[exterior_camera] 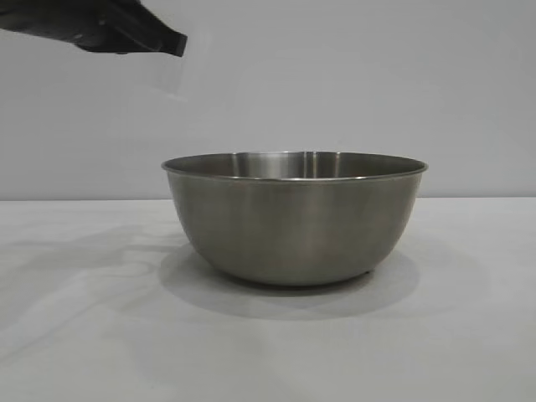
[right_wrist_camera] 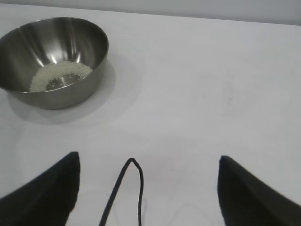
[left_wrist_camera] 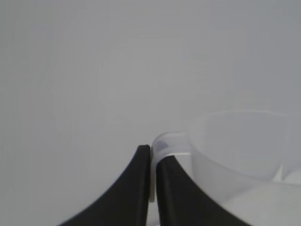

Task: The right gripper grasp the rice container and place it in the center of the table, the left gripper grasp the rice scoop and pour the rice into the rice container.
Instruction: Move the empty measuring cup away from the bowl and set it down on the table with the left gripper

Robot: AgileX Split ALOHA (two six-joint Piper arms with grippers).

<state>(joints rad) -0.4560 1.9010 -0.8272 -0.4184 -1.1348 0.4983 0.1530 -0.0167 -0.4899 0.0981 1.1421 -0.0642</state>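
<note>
Next, I release the clear rice scoop from my left gripper on the white table (exterior_camera: 105, 245) just beside the steel rice container.
The steel rice container (exterior_camera: 293, 218) stands on the white table (exterior_camera: 75, 318) in the middle of the exterior view. In the right wrist view it (right_wrist_camera: 28, 42) holds a ring of white rice (right_wrist_camera: 59, 73) on its bottom. My left gripper (exterior_camera: 172, 42) is high at the upper left, above and left of the bowl. It is shut on the loop handle of the clear rice scoop (left_wrist_camera: 240, 141), which shows faintly below the claw (exterior_camera: 170, 79). The left gripper (left_wrist_camera: 154, 151) pinches the handle between its tips. My right gripper (right_wrist_camera: 148, 160) is open and empty, well away from the bowl.
A thin black cable loop (right_wrist_camera: 131, 188) hangs between the right gripper's fingers. A plain pale wall stands behind the table.
</note>
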